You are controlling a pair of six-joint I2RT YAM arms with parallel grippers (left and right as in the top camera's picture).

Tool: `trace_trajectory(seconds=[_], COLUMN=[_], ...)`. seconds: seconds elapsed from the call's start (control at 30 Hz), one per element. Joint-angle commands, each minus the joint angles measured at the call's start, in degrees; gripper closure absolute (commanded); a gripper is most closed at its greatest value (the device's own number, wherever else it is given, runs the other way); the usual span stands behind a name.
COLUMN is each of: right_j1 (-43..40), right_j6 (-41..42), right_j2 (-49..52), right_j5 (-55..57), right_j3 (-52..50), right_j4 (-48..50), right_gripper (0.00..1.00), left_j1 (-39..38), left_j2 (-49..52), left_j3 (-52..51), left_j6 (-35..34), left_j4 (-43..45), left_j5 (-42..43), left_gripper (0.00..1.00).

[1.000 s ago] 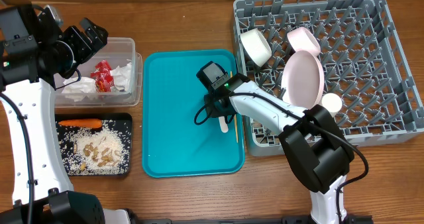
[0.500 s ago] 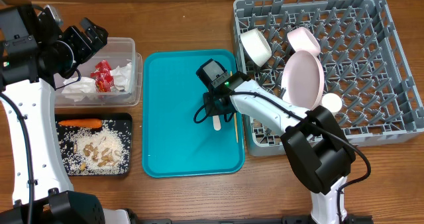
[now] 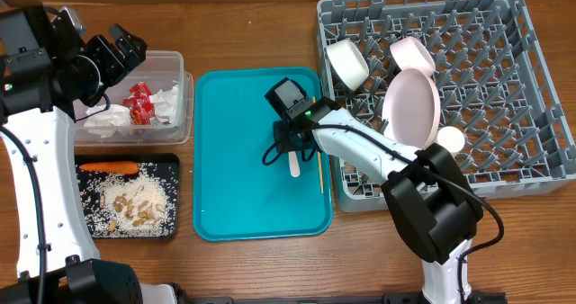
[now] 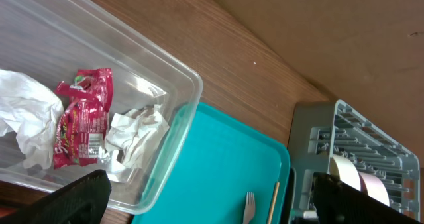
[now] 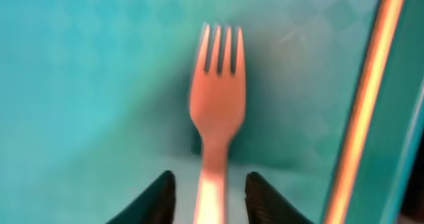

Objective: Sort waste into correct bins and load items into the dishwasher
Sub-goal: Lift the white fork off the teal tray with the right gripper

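Note:
My right gripper's fingers are on both sides of the fork's narrow handle, which is flat against the tray. I need to move toward the tines and pinch the fork's wider head (image 5: 218, 108).
A white plastic fork (image 3: 294, 165) lies on the teal tray (image 3: 234, 124), with a thin wooden stick (image 3: 320, 171) beside it on the right. My right gripper (image 3: 291, 148) is low over the fork and open. In the right wrist view its fingers (image 5: 209, 199) straddle the fork's handle (image 5: 216, 98) with gaps on both sides, and the stick (image 5: 368, 98) lies to the right. My left gripper (image 3: 121, 48) is open and empty above the clear tub (image 3: 180, 70). The tub holds a red wrapper (image 3: 139, 103) and white napkins (image 3: 103, 120).
The black tray (image 3: 173, 165) holds a carrot (image 3: 108, 167) and rice scraps (image 3: 135, 203). The grey dish rack (image 3: 531, 88) holds a white bowl (image 3: 346, 63), a pink bowl (image 3: 411, 52), a pink plate (image 3: 412, 106) and a small white cup (image 3: 450, 139).
My right gripper and the fork under it have shifted slightly left on the teal tray. The left arm has not moved.

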Motion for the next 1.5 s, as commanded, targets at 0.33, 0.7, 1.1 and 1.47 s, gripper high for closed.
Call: trace_trajectory(seconds=[0.33, 0.7, 1.1, 1.47], right_j1=[-0.11, -0.09, -0.09, -0.09], right_j6=[0.20, 0.20, 0.20, 1.53], right_j2=[2.29, 2.95, 2.97, 3.48], right_j5=[5.29, 5.18, 3.98, 4.00], right_j3=[0.13, 0.13, 0.13, -0.02], right_j4=[6.08, 7.80, 9.07, 10.23], right_gripper=[0.58, 0.62, 0.80, 0.75], left_j1=[0.22, 0.22, 0.22, 0.22], left_j2=[-1.16, -1.16, -1.16, -1.16], left_j3=[1.22, 1.22, 1.22, 1.25], left_j6=[-0.52, -0.52, -0.52, -0.52], left_j4=[0.07, 0.07, 0.07, 0.07], left_j5=[0.87, 0.87, 0.85, 0.87], left_gripper=[0.00, 0.00, 0.00, 0.00])
